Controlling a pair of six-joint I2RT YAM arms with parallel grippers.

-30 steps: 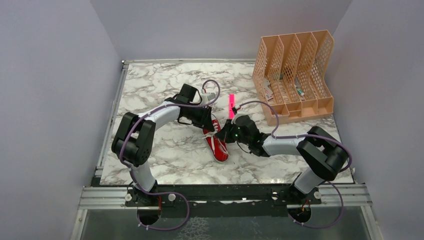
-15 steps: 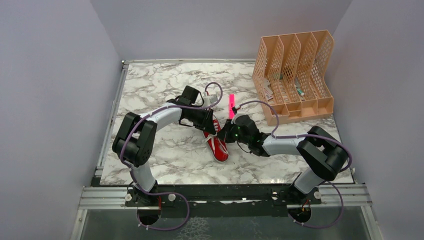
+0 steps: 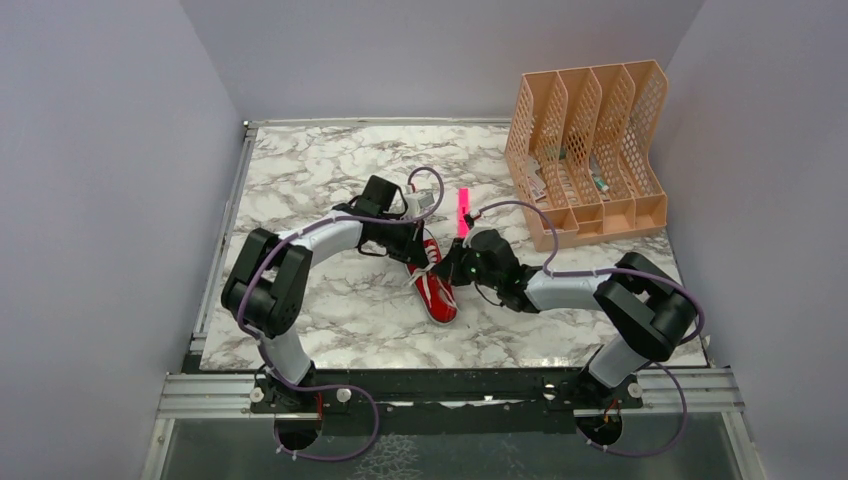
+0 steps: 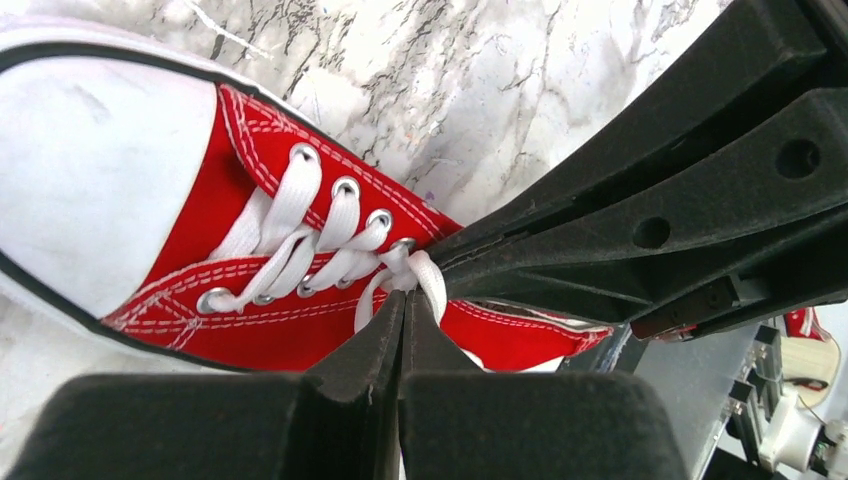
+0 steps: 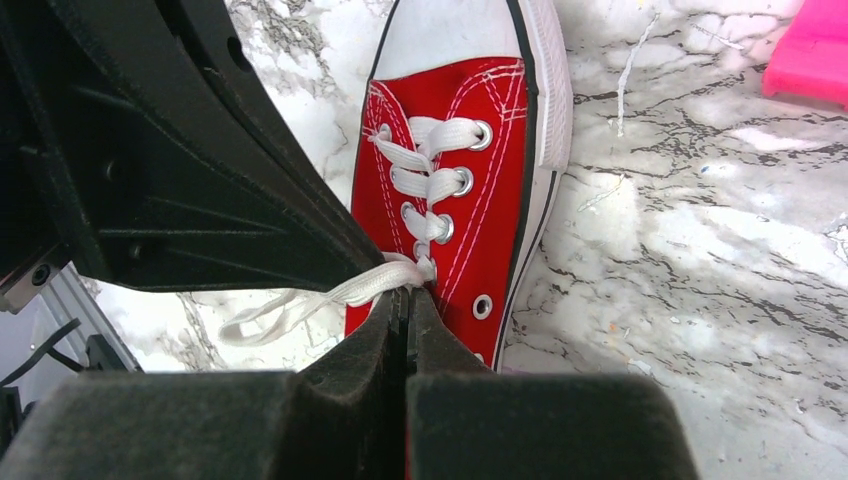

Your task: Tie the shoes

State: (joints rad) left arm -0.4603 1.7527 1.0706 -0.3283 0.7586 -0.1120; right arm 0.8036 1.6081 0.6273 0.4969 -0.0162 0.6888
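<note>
My right gripper pinches the white lace low by the top eyelets. It should open and take the lace loop [image 5: 372,284] higher up, next to my left gripper's fingers.
The red sneaker [image 3: 437,291] lies mid-table, its white toe cap toward the far edge. Both grippers meet over its laces. My left gripper [image 3: 424,256] is shut, and in the left wrist view its tips [image 4: 403,297] pinch a white lace loop [image 4: 432,280] at the sneaker's [image 4: 240,300] top eyelets. My right gripper [image 3: 447,270] is shut too. In the right wrist view its tips [image 5: 408,296] hold a white lace [image 5: 330,295] that runs off to the left of the sneaker [image 5: 490,210]. Each gripper's black body fills part of the other's view.
A slim pink plastic piece [image 3: 463,210] lies just behind the grippers and shows in the right wrist view [image 5: 812,50]. A peach file organizer [image 3: 590,150] with papers stands at the back right. Grey walls close in the marble table [image 3: 320,160].
The left arm's wrist has shifted slightly to the front, and its elbow a touch left. The right arm and the shoe have hardly moved. The right gripper stays shut, and the left has just closed.
</note>
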